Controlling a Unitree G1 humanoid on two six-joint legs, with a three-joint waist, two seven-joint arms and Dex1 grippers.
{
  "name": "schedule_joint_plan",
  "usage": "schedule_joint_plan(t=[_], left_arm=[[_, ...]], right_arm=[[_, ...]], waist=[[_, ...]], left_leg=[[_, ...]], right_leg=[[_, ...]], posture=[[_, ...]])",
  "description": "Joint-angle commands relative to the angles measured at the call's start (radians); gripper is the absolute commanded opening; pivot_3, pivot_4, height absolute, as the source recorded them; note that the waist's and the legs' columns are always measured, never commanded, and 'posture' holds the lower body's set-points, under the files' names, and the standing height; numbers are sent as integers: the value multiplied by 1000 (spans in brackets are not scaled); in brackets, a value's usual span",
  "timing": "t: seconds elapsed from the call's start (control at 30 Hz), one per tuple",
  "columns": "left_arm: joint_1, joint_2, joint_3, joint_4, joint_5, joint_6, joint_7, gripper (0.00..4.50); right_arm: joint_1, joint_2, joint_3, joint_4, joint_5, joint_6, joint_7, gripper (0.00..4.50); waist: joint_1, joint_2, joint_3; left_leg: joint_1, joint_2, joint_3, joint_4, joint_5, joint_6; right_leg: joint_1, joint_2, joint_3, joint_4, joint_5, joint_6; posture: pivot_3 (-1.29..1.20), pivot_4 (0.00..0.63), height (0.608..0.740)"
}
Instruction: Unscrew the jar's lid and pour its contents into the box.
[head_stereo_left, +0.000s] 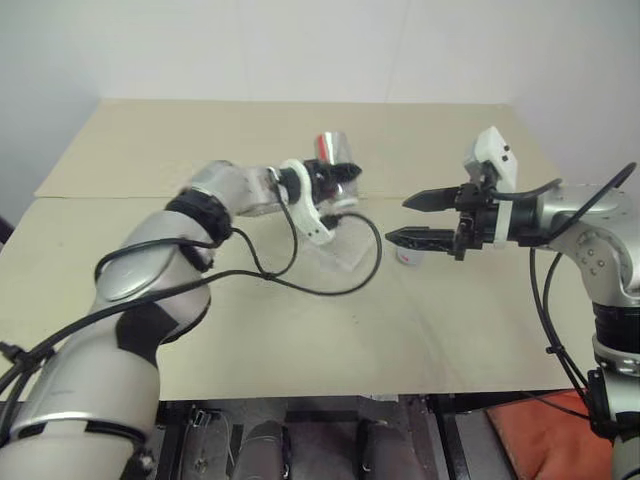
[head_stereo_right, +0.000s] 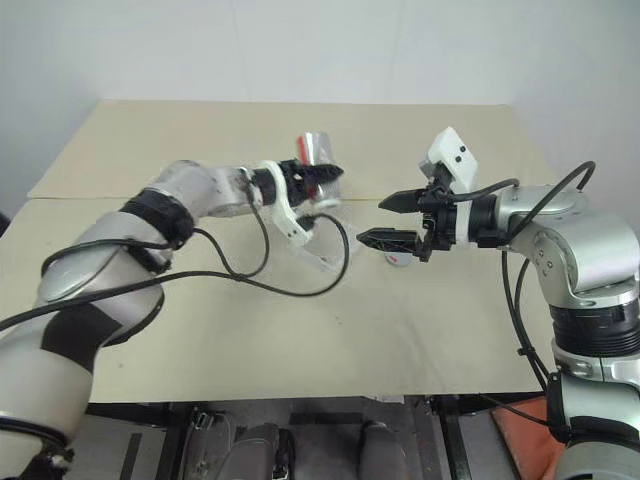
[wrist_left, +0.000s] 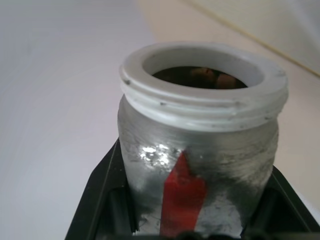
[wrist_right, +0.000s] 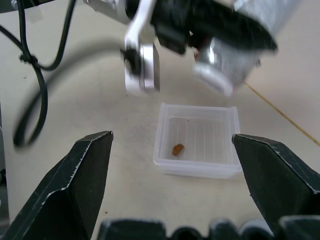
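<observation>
The jar will stand upright on the tan table (head_stereo_left: 271, 243) beside the box, just in front of the seam, when my left gripper lets go of it.
My left gripper (head_stereo_left: 340, 175) is shut on the jar (head_stereo_left: 331, 150), a silver cylinder with a red stripe, and holds it in the air. The jar (wrist_left: 197, 150) has no cap on its white threaded mouth, and brown pieces show inside. In the right wrist view the jar (wrist_right: 240, 50) tilts with its mouth over the box (wrist_right: 195, 170), a clear shallow container on the table with one brown piece in it. My right gripper (head_stereo_left: 397, 220) stands open and empty just right of the box (head_stereo_left: 347, 248). A small pale round lid (head_stereo_left: 407, 257) lies on the table under it.
A black cable (head_stereo_left: 300, 285) from my left arm loops over the tan table (head_stereo_left: 300, 340) in front of the box. The table's front edge runs close below my arms. An orange-red object (head_stereo_left: 540, 440) sits low beyond the table's right front corner.
</observation>
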Motion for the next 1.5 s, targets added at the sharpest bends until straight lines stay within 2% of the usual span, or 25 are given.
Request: schedule_joint_plan(t=[0.03,0.13,0.27,0.43,0.6,0.7,0.93,1.03,1.2,1.27,1.33,1.47,1.5], left_arm=[[56,21,157,-18,-220,-71,-163,1941],[139,29,296,-38,-425,-83,-366,1941],[314,-30,582,-200,-880,199,-754,1941],[485,-58,768,-482,-1095,595,-839,1941],[618,-100,861,-654,-1169,770,-788,1941],[687,-157,891,-697,-1196,782,-749,1941],[711,-273,941,-647,-1220,714,-668,1941],[703,-277,927,-593,-1184,664,-650,1941],[711,-278,919,-564,-1183,685,-646,1941],[727,-276,915,-576,-1181,699,-646,2664],[734,-275,915,-583,-1181,708,-646,3123],[769,-248,914,-654,-1186,734,-677,4412],[786,-237,913,-686,-1190,749,-690,4464]], right_arm=[[-31,-14,9,19,-24,-59,26,4426],[-43,-19,17,42,-35,-81,46,4426],[-53,-29,20,61,-46,-102,73,4426],[-41,-43,11,57,-48,-105,92,4426],[-30,-26,7,55,-51,-110,67,4426],[-27,-15,4,54,-55,-116,47,4426],[-23,-14,-9,45,-57,-122,28,4426],[-14,-14,-15,32,-51,-119,21,4426],[0,-15,-21,12,-44,-108,14,4426],[5,-16,-22,8,-44,-106,11,4500],[7,-17,-22,5,-43,-105,9,4500],[5,-15,-20,4,-42,-104,6,4500],[5,-15,-18,5,-42,-105,7,4500]], waist=[[-1,0,0],[0,0,0],[-1,0,0],[-6,0,0],[-6,0,0],[-2,0,0],[0,0,0],[-1,0,0],[-1,0,0],[-1,0,0],[-1,0,0],[-2,0,0],[-2,0,0]], left_leg=[[0,0,0,0,0,0],[0,0,0,0,0,0],[0,0,1,1,0,-1],[1,0,0,2,0,-1],[3,0,-1,2,1,-1],[4,0,-1,2,1,-1],[4,0,-1,2,1,-1],[4,0,-1,2,1,-1],[5,0,-1,2,1,-1],[5,0,-1,2,1,-1],[5,0,-1,2,1,-1],[5,0,-1,2,1,-1],[5,0,-1,2,1,-1]], right_leg=[[0,0,0,0,0,0],[0,0,0,0,0,0],[0,0,0,1,0,0],[1,0,0,1,0,0],[4,0,0,2,0,0],[5,0,0,2,0,0],[5,0,0,1,1,0],[5,0,0,1,1,0],[6,0,0,1,1,0],[6,0,0,1,1,0],[6,0,0,0,1,0],[6,0,0,0,1,0],[6,0,0,0,1,0]], posture=[[0,150,740],[0,150,740],[0,150,740],[0,150,740],[0,150,740],[0,150,740],[0,150,740],[0,150,740],[0,150,740],[0,150,740],[0,150,740],[0,150,740],[0,150,740]])
